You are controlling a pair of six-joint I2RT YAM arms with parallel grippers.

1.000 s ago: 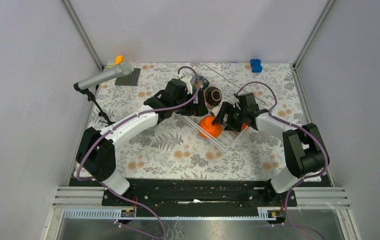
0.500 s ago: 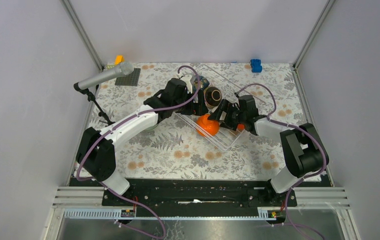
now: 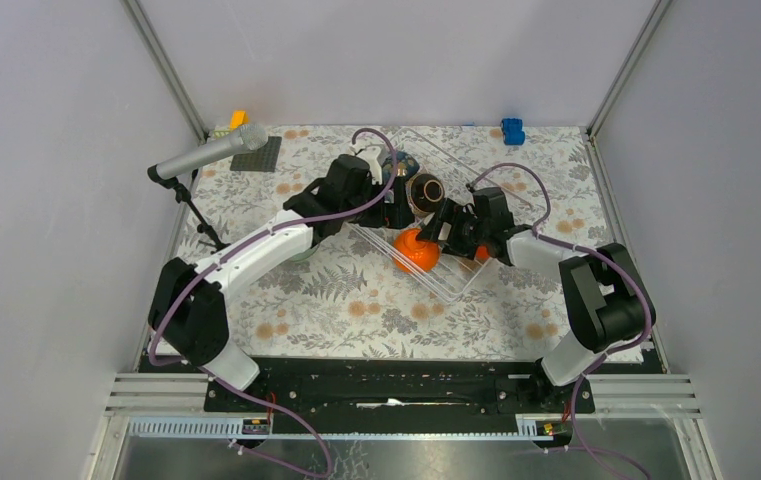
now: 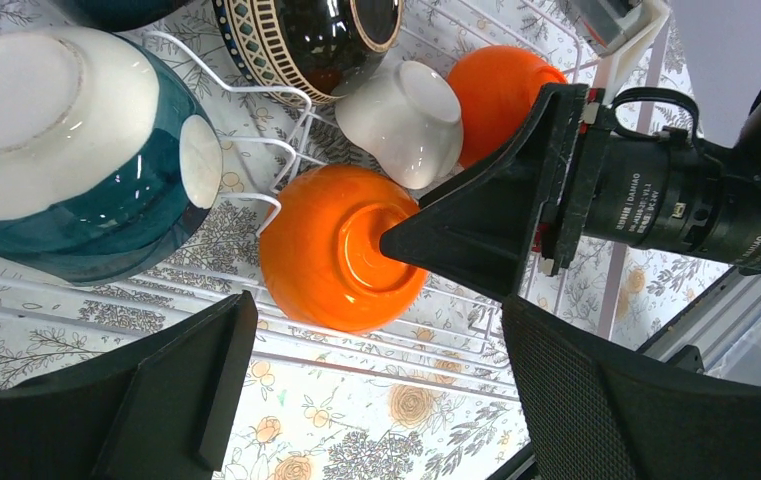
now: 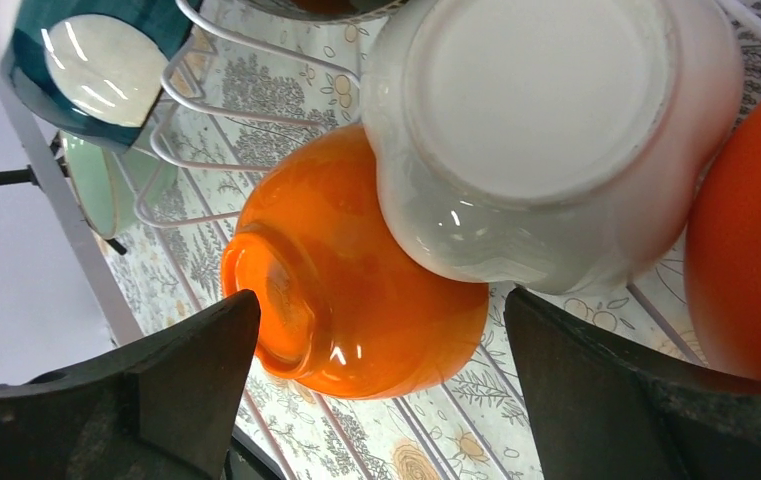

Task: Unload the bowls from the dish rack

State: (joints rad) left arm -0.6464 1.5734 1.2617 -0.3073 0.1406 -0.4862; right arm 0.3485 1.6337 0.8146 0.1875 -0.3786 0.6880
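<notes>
The orange bowl's rim is crowded by the white bowl, so next my right gripper grips the orange bowl lower down (image 5: 386, 365), lifts it clear and hands it to my left gripper.
The white wire dish rack (image 3: 458, 286) sits mid-table, tipped at an angle. An orange bowl (image 3: 417, 250) lies on its side at the rack's near-left corner. My right gripper (image 5: 381, 300) is open, with that orange bowl (image 5: 356, 290) between its spread fingers. One finger (image 4: 486, 220) touches the bowl's base (image 4: 341, 250). Above it lean a white bowl (image 5: 546, 140) and a second orange bowl (image 5: 746, 240). My left gripper (image 4: 372, 345) hangs open just short of the orange bowl, holding nothing. A teal bowl (image 4: 66, 150) and a dark patterned bowl (image 4: 306, 40) stand further back in the rack.
A pale green bowl (image 5: 101, 185) rests on the floral cloth outside the rack's left side. At the far left, a microphone on a stand (image 3: 206, 155) leans over a dark grey plate (image 3: 256, 155) beside a yellow block (image 3: 239, 118). A blue block (image 3: 512, 130) sits back right.
My right gripper has opened wider and slid left around the orange bowl, which has shifted slightly left. My left arm has edged a little toward the back.
</notes>
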